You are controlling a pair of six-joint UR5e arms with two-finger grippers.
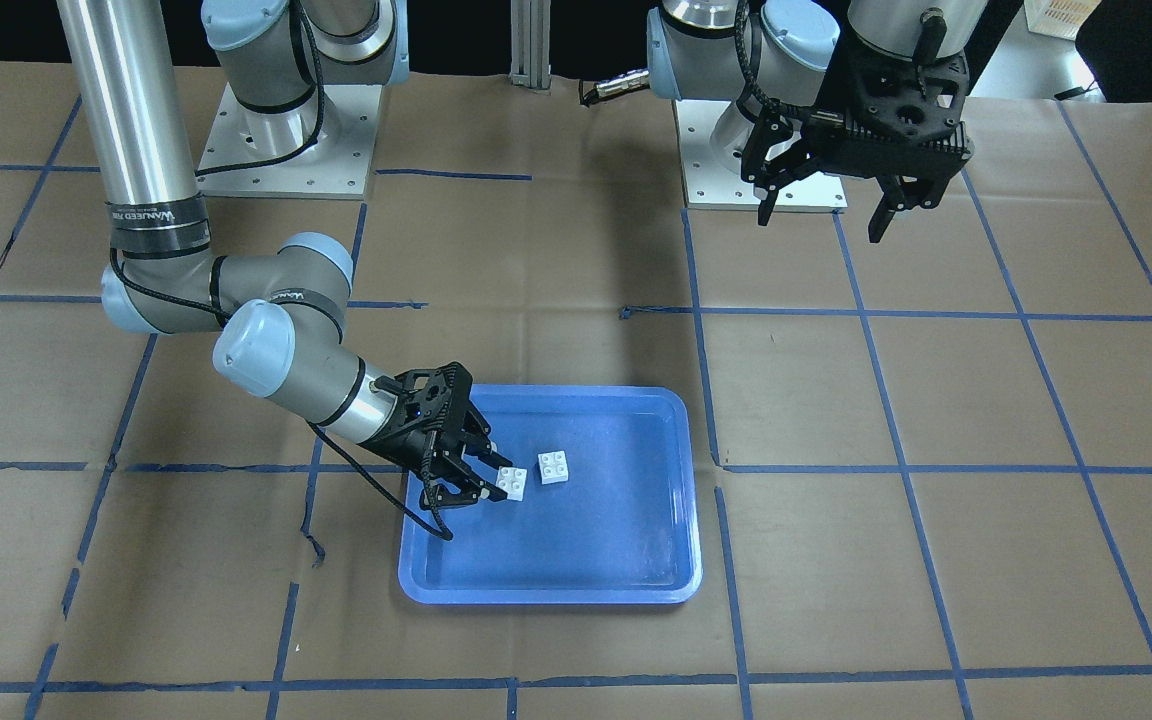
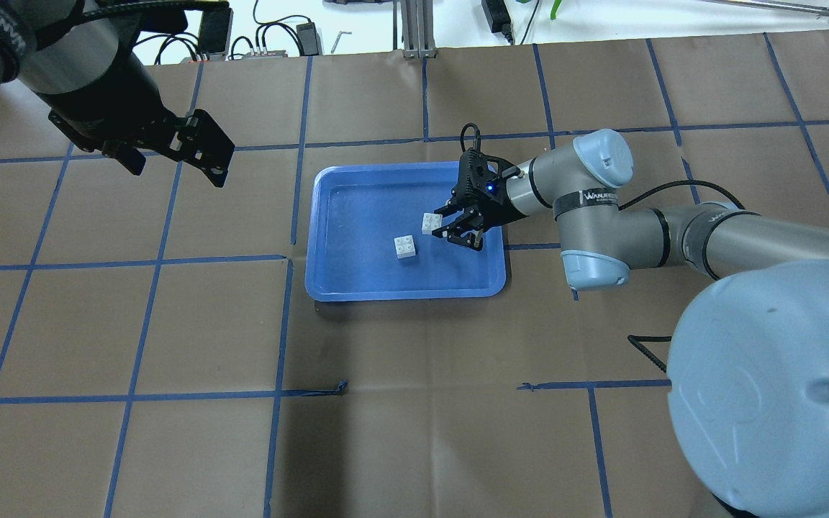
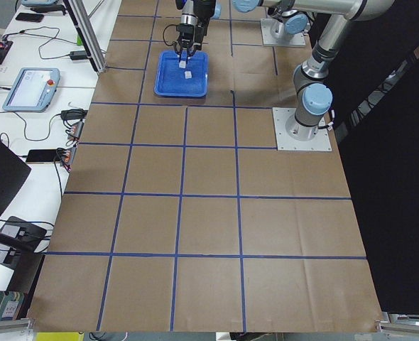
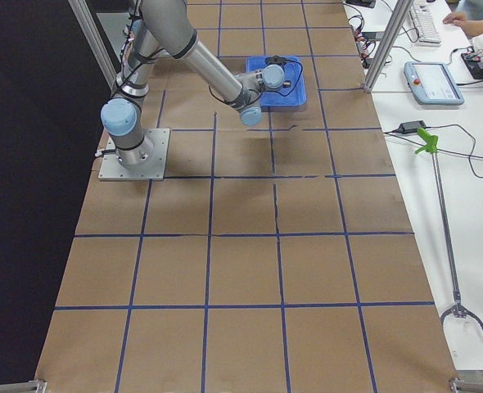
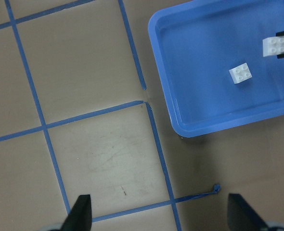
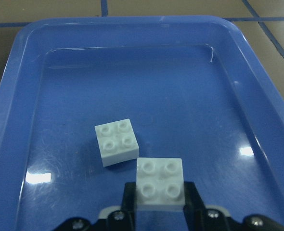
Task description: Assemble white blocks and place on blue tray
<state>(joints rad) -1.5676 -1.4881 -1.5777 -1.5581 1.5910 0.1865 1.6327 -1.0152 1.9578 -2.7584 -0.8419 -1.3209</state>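
Note:
My right gripper should release its white block, now held low over the tray, snug against the near side of the loose white block (image 1: pixel 529 466) (image 6: pixel 123 181).
The blue tray (image 1: pixel 546 590) lies at the table's middle, and it also shows in the overhead view (image 2: pixel 400 291). One white block (image 1: pixel 553 466) lies loose on the tray floor, studs up (image 2: pixel 406 247) (image 6: pixel 115 142). My right gripper (image 1: pixel 489 470) (image 2: pixel 440 223) is shut on the other white block (image 1: pixel 511 482) (image 2: pixel 430 222) (image 6: pixel 160 184). It holds that block studs up, low over the tray, just beside the loose one and apart from it. My left gripper (image 1: pixel 821 228) (image 2: pixel 177 173) is open and empty, high up and well away from the tray.
The table is brown paper with a grid of blue tape lines (image 2: pixel 285 259). The two arm base plates (image 1: pixel 286 140) (image 1: pixel 761 150) stand at the robot's side. Desks with tablets and cables run along the far table edge (image 3: pixel 32 89).

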